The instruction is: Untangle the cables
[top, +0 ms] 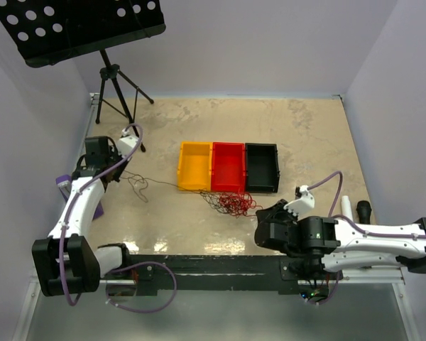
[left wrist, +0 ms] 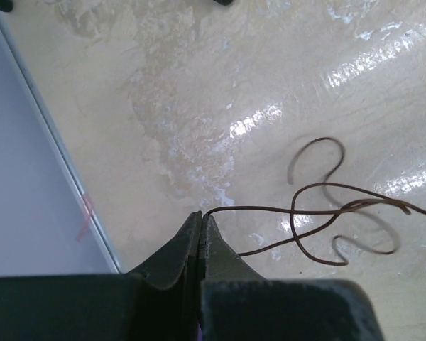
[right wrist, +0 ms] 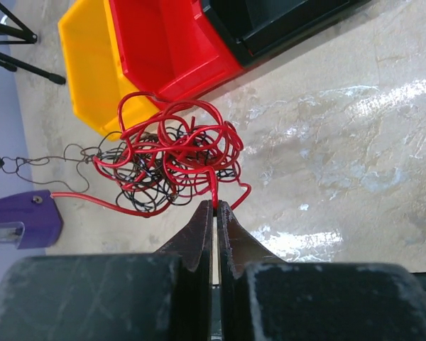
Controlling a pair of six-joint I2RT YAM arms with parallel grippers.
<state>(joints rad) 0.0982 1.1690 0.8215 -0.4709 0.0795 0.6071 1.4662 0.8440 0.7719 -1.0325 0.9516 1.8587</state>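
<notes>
The brown cable's far end is in my left gripper near the wall, so my left gripper needs to let go of that end and take the brown cable [top: 197,191] close to the tangle.
The cables are a tangle [top: 231,203] of thin red and black wires in front of the bins, with one brown wire [top: 138,186] trailing left. My left gripper [top: 118,172] is shut on that brown cable's end; in the left wrist view the brown cable [left wrist: 326,209] leaves the closed tips [left wrist: 201,215] and loops over the table. My right gripper [top: 263,212] sits just right of the tangle. In the right wrist view its tips [right wrist: 215,204] pinch a red cable [right wrist: 213,186] coming out of the tangle [right wrist: 167,160].
Yellow [top: 194,166], red [top: 228,166] and black [top: 261,168] bins stand side by side behind the tangle. A music stand's tripod [top: 117,92] is at the back left. A purple object [top: 62,182] lies by the left wall. White [top: 346,206] and black [top: 364,209] items lie at the right.
</notes>
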